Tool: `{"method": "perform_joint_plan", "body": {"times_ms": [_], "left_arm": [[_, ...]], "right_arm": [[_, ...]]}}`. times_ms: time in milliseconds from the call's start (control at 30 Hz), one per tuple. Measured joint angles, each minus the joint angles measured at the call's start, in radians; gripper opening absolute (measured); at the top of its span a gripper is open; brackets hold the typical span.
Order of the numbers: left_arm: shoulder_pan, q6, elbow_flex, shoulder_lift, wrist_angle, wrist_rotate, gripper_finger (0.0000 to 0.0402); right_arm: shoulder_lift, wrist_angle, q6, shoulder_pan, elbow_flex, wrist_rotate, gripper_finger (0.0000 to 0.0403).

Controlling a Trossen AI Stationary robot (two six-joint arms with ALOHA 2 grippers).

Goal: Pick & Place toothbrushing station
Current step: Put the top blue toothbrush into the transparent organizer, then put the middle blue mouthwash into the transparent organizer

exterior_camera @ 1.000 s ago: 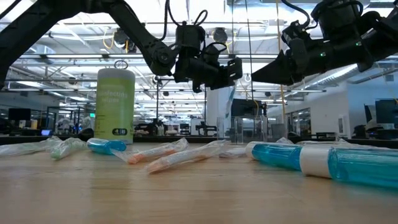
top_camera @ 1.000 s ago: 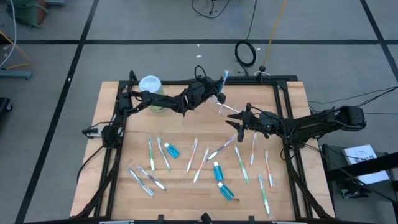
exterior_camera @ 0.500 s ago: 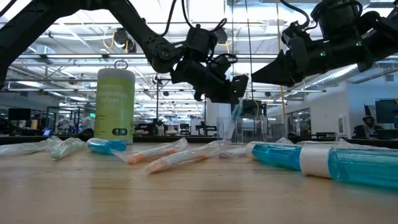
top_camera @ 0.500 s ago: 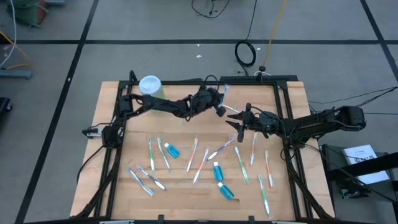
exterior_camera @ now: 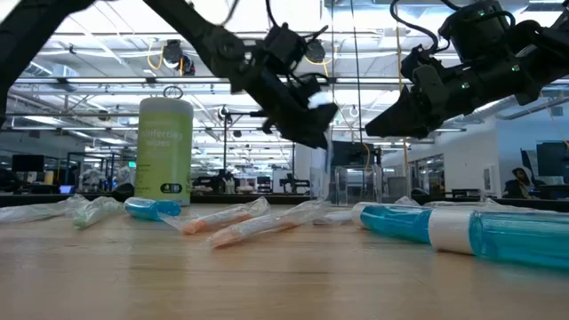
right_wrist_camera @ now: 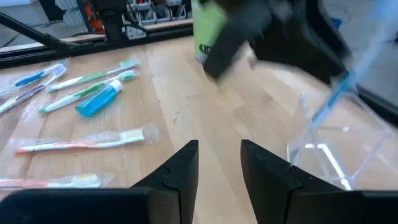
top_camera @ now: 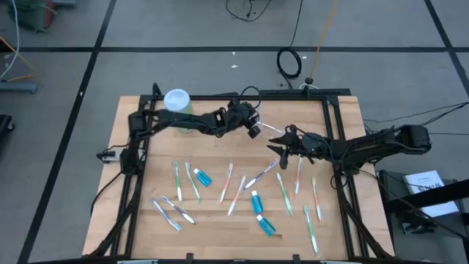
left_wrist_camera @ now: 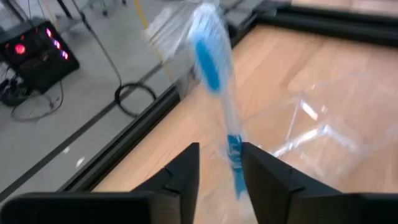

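Note:
Right gripper next closes on the white cap point(top_camera: 254, 193) of the middle blue mouthwash bottle, just beyond the nearest bottle.
The clear plastic cup point(top_camera: 270, 129) point(right_wrist_camera: 336, 152) stands on the table's far middle. A blue toothbrush in a clear wrapper point(left_wrist_camera: 211, 62) point(right_wrist_camera: 336, 93) slants down at it, and its lower end shows within the cup's outline. My left gripper point(top_camera: 253, 130) point(left_wrist_camera: 221, 168) hangs just left of the cup, its fingers apart on either side of the toothbrush. My right gripper point(top_camera: 281, 147) point(right_wrist_camera: 219, 162) hovers open just right of the cup with nothing between its fingers. My left gripper has its fingers apart, with the blue toothbrush's wrapped handle point(left_wrist_camera: 234, 163) passing between them, close to one finger point(left_wrist_camera: 264, 177). Whether either finger touches it, I cannot tell. The toothbrush slants away from the fingers toward the cup.
A light-green canister with a white lid point(top_camera: 178, 103) point(exterior_camera: 165, 147) stands at the far left. Several wrapped toothbrushes point(top_camera: 227, 183) and blue mouthwash bottles point(top_camera: 256, 202) lie scattered over the near half. A black frame point(top_camera: 333, 139) runs along the table's sides.
My left gripper has come from the far edge toward the cup with the blue toothbrush, dipping low over it and then rising a little. The toothbrush stuck up past the far edge before. Now it slants down at the cup.

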Motion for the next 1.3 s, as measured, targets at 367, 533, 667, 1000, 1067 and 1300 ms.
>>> {"method": "perform_joint_plan", "body": {"times_ms": [367,533,667,1000,1067,1300], "left_arm": [[-0.029,0.021,0.001,-0.310,-0.378,0.002,0.0159],[-0.033,0.030,0.001,-0.364,-0.434,0.002,0.0159],[-0.054,0.026,0.001,-0.411,-0.562,0.003,0.0159],[-0.098,-0.048,-0.001,-0.599,-0.847,0.005,0.0159],[-0.117,-0.075,-0.002,-0.635,-0.843,0.002,0.0159],[-0.203,-0.041,-0.213,-0.789,-0.662,-0.026,0.0159]], "right_arm": [[0.000,-0.015,0.058,0.007,0.000,-0.046,0.0114],[0.000,-0.017,0.086,0.017,0.000,-0.078,0.0114],[0.004,-0.014,0.058,0.037,0.000,-0.097,0.0114],[0.090,0.063,0.057,0.078,0.000,-0.095,0.0114],[0.106,0.080,0.052,0.086,0.000,-0.097,0.0114],[0.148,0.109,0.025,0.101,-0.001,-0.094,0.0114]]}}
